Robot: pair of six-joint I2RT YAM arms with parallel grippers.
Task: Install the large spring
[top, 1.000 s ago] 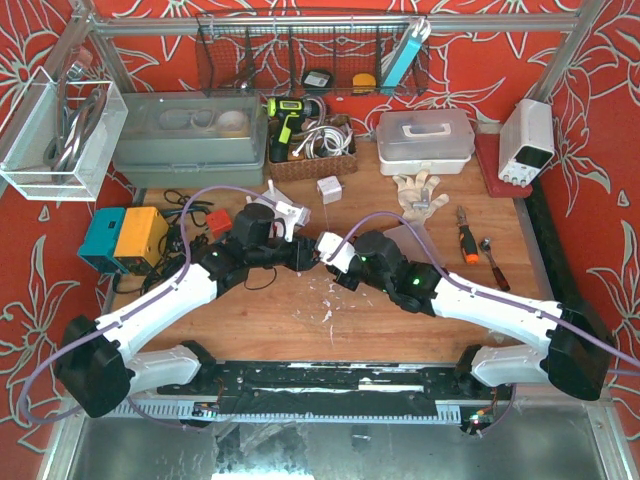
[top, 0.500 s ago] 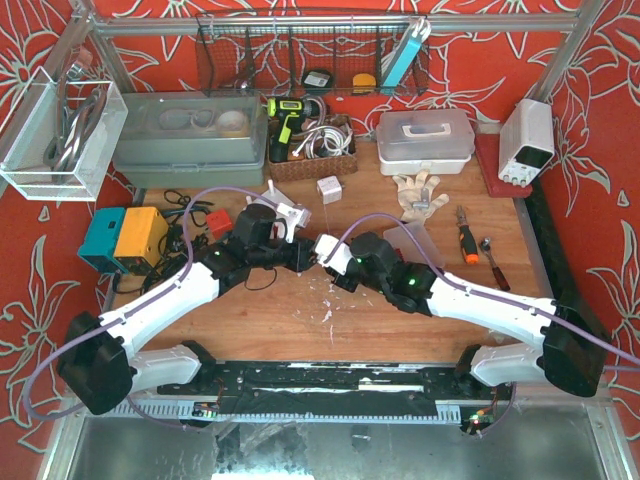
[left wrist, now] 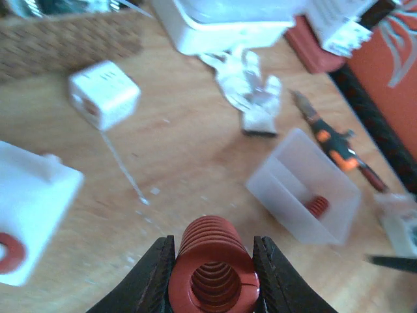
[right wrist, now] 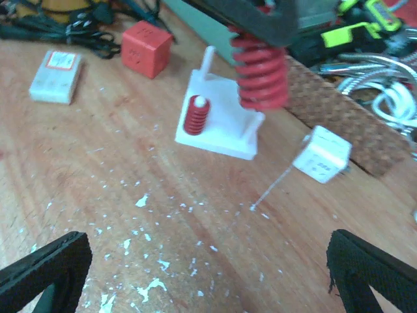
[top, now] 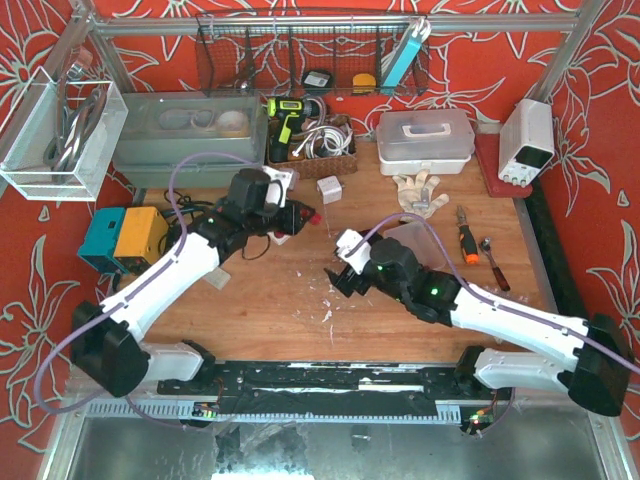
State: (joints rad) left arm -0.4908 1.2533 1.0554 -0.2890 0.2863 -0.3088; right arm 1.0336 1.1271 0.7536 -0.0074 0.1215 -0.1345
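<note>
The robot's left gripper needs to release the large red spring on the white fixture's peg (top: 269, 189) that is nearest the wicker basket.
My left gripper (left wrist: 213, 245) is shut on the large red spring (left wrist: 212, 267), with a finger pressed against each side of the coil. In the right wrist view the large spring (right wrist: 260, 72) hangs end-down from the left gripper (right wrist: 260, 16), over the right part of the white fixture (right wrist: 221, 127). A small red spring (right wrist: 195, 114) sits on one of the fixture's pegs. A thin bare peg (right wrist: 208, 62) stands behind it. My right gripper (right wrist: 208, 274) is open and holds nothing, low over the wood to the right of the fixture (top: 345, 275).
A white cube (right wrist: 322, 154) lies right of the fixture, and a red cube (right wrist: 146, 49) and a small white box (right wrist: 57, 77) lie to its left. A clear bin (left wrist: 306, 195) holds another small spring. Gloves (left wrist: 251, 91), hand tools (left wrist: 335, 140) and a wicker basket (top: 310, 160) lie further back.
The two grippers met at the table's middle. The left one shut on the large spring, the right one opened and drew back, and the left arm carried the spring back-left over the fixture.
</note>
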